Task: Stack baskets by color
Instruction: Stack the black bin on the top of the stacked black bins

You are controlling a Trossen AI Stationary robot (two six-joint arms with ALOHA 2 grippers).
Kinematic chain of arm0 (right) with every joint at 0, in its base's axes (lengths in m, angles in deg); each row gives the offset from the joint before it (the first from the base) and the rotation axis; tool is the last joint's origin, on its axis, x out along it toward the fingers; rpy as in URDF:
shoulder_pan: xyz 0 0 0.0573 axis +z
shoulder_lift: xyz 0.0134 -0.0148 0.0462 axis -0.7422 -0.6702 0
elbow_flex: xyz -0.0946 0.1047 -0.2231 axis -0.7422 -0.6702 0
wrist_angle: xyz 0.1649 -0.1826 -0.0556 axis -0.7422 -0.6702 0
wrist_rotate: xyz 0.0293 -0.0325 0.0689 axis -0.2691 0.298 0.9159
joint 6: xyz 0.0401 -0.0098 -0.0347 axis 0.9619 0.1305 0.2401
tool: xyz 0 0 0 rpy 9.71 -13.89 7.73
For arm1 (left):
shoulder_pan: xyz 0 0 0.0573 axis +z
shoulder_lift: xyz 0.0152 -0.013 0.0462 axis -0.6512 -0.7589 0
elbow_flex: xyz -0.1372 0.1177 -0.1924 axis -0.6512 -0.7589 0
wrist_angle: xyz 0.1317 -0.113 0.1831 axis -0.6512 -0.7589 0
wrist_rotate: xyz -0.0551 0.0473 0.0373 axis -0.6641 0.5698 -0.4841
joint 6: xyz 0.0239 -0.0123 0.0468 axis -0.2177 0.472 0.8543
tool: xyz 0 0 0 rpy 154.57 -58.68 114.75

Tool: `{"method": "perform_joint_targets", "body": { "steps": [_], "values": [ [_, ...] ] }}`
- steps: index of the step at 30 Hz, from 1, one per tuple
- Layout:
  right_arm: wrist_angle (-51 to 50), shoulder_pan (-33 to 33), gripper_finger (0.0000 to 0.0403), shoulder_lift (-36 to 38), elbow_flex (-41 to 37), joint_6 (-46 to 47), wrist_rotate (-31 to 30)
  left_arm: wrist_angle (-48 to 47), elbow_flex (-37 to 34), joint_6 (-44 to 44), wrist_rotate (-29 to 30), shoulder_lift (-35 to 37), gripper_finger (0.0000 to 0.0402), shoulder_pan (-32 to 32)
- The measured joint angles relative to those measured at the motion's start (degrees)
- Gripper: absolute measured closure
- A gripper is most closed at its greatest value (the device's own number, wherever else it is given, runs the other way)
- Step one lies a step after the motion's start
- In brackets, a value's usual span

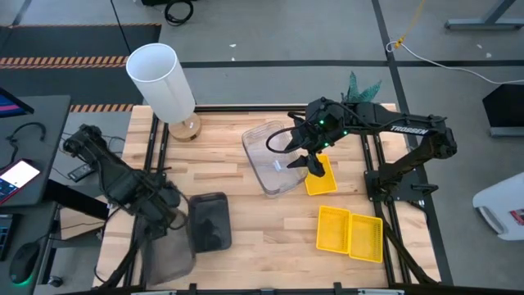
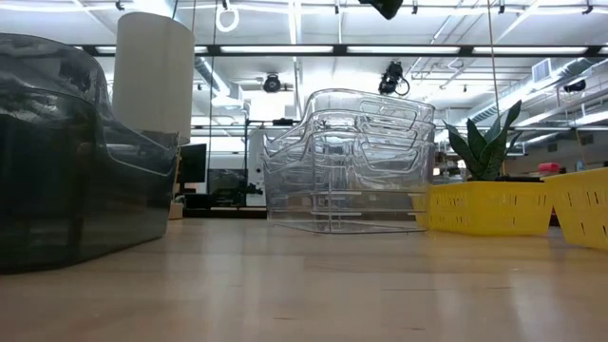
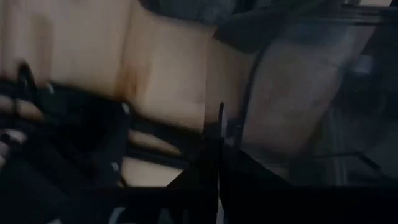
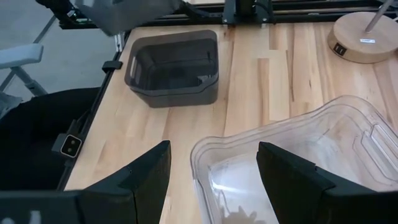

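The robot's left gripper needs to release the second grey basket, now hanging over the table, inside the dark smoky grey basket point(image 1: 204, 227) that rests on the table.
A dark smoky grey basket point(image 1: 210, 221) rests on its base at the table's near left. A second grey basket point(image 1: 168, 248) hangs beside it, over the table's left side, with my left gripper point(image 1: 161, 210) shut on it. Stacked clear baskets point(image 1: 274, 157) stand mid-table. One yellow basket point(image 1: 321, 177) lies to their right. Two more yellow baskets point(image 1: 350, 233) sit side by side at the near right. My right gripper point(image 4: 211, 180) hovers open above a corner of the clear stack point(image 4: 298, 162), touching nothing. My left gripper pinches a thin wall edge point(image 3: 219, 121) of the grey basket point(image 3: 298, 93) between its two shut fingers. It comes from above, pointing down. The basket point(image 4: 124, 12) hangs tilted below the fingers, lifted clear of the table.
A tall white cylinder lamp point(image 1: 164, 82) on a wooden foot stands at the far left. A green plant point(image 2: 484, 147) is at the far right, behind the yellow baskets. Bare wood lies in the table's near middle, between the grey and the yellow baskets.
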Motion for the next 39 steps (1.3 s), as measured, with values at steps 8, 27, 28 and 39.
{"method": "perform_joint_targets", "body": {
  "steps": [8, 27, 28, 39],
  "values": [
    [0.35, 0.00, 0.0160, 0.00, -0.02, -0.02, 0.00, 0.72, 0.19, 11.64, 9.42, 0.33, 0.0399, 10.06],
    [-0.26, 0.00, 0.0160, -0.02, -0.02, 0.04, -0.11, 5.61, 0.21, 27.02, 7.19, -9.72, 0.0399, 23.56],
    [-0.50, 0.00, 0.0160, -0.02, -0.02, 0.06, -0.11, 5.89, 0.21, 27.44, 6.38, -10.68, 0.0399, 23.52],
    [-1.46, 0.00, 0.0160, -0.02, -0.02, 0.84, -0.09, 7.23, 0.21, 32.60, 5.51, -19.76, 0.0317, 22.13]
  ]
}}
